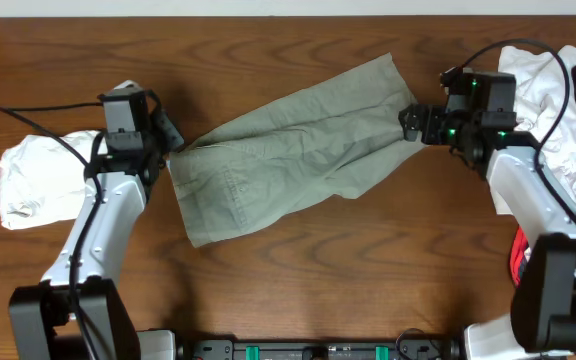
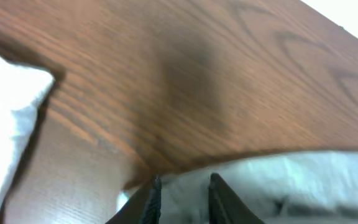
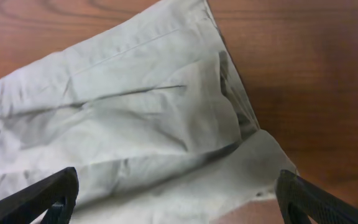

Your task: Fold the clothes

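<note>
The shorts lie slanted with their leg ends too far outward, so my left gripper will take the cloth in from the waistband's corner (image 1: 236, 172) and help straighten them before folding.
Khaki-beige shorts (image 1: 288, 150) lie flat and slanted across the wooden table, waistband at the lower left and leg ends at the upper right. My left gripper (image 1: 173, 140) sits at the waistband's upper corner. In the left wrist view its fingers (image 2: 156, 190) stand a narrow gap apart over the pale cloth (image 2: 278, 180), not pinching it. My right gripper (image 1: 408, 120) hangs at the leg end. In the right wrist view the right gripper (image 3: 178, 183) is spread wide open above the creased fabric (image 3: 135, 112), holding nothing.
A crumpled white garment (image 1: 38, 180) lies at the left edge, close to the left arm, and shows as a white garment (image 2: 5, 124) in the left wrist view. A white pile (image 1: 558, 100) and a red-trimmed piece (image 1: 516, 255) sit at the right. Bare wood (image 1: 298, 280) lies in front of the shorts.
</note>
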Motion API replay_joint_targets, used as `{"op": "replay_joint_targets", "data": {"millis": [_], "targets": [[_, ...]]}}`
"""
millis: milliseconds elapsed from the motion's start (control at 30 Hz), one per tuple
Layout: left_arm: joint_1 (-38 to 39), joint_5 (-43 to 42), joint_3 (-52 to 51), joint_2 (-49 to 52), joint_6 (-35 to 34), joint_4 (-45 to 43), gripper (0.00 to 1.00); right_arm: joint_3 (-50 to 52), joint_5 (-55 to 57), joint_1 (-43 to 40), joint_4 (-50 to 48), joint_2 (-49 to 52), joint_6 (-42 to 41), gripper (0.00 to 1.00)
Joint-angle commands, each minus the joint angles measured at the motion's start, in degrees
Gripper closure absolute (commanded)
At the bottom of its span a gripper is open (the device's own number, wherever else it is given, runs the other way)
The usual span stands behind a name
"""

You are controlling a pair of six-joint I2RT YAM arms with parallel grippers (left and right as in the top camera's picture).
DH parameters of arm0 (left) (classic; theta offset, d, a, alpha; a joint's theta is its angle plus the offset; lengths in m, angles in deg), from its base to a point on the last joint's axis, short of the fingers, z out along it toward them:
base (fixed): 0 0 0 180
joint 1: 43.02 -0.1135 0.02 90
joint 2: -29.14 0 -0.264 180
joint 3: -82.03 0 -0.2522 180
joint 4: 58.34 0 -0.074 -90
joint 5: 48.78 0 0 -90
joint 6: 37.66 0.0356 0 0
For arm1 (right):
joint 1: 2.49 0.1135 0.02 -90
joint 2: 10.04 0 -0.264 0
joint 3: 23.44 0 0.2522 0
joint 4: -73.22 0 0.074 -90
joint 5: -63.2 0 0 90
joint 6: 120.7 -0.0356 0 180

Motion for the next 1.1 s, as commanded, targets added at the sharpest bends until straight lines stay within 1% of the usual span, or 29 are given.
{"op": "replay_joint_targets", "data": {"millis": [0,33,67,133,200,233,267,300,333,400,433,467,500,533,600,700,800,900,1000,1067], "targets": [[-0.22,-7.34,1.18,-2.51,1.14,5.84,0.79,-0.63,-1.16,0.02,2.05,-0.28,5.03,0.01],[-0.2,-8.83,1.18,-3.32,1.88,8.39,0.87,-0.63,-1.53,0.02,2.84,-0.17,5.86,0.01],[-0.11,-10.19,1.18,-4.13,2.58,10.97,0.93,-0.63,-1.88,0.02,3.34,-0.17,6.67,0.01],[0.5,-11.61,1.18,-5.27,4.76,14.86,0.94,-0.63,-2.91,0.02,4.04,-0.17,7.91,0.01],[1.64,-11.41,1.16,-5.64,8.98,17.73,0.94,-0.63,-3.26,0.02,4.57,-0.17,8.26,0.01],[2.14,-10.73,1.11,-5.49,10.49,18.45,0.9,-0.63,-3.26,0.02,4.83,-0.17,8.26,0.01],[2.78,-8.96,0.87,-5.27,11.34,18.84,0.83,-0.63,-3.26,0.02,5.05,-0.17,8.24,0.01],[3.23,-7.08,0.63,-5.07,11.56,18.86,0.77,-0.63,-3.26,0.02,5.29,-0.17,8.24,0.01],[3.65,-4.85,0.37,-4.79,11.56,18.84,0.73,-0.63,-3.28,0.02,5.57,-0.17,8.24,0.01],[4.15,-3.34,0.28,-4.11,11.72,18.91,0.71,-0.63,-3.23,0.02,6.16,-0.17,8.24,0.01],[4.42,-3.85,0.28,-3.89,11.78,19.1,0.75,-0.63,-3.23,0.02,6.36,-0.17,8.24,0.01],[4.61,-4.59,0.28,-3.78,12.31,19.34,0.86,-0.63,-3.23,0.02,6.67,-0.17,8.26,0.01],[4.92,-5.53,0.26,-3.69,13.05,19.74,0.91,-0.63,-3.21,0.02,6.88,-0.17,8.26,0.01],[5.27,-6.14,0.24,-3.65,13.73,19.93,0.94,-0.63,-3.21,0.02,6.97,-0.17,8.26,0.01],[6.34,-6.1,-0.02,-3.21,13.88,19.85,0.95,-0.63,-3.21,0.02,7.08,-0.17,8.26,0.01],[7.48,-6.1,-0.04,-1.29,13.88,19.69,0.94,-0.63,-3.21,0.02,7.06,-0.17,8.24,0.01],[8.26,-6.1,-0.04,1.92,13.88,18.67,0.94,-0.63,-3.21,0.02,7.08,-0.17,8.24,0.01],[8.52,-6.1,-0.04,5.6,13.88,15.06,0.94,-0.63,-3.21,0.02,7.08,-0.17,8.24,0.01],[8.22,-5.4,0.0,9.68,13.86,7.48,0.94,-0.63,-3.23,0.02,7.1,-0.17,8.24,0.01],[7.52,-2.97,0.33,12.11,13.09,1.57,0.92,-0.63,-3.23,0.02,7.17,-0.17,8.22,0.01]]}}
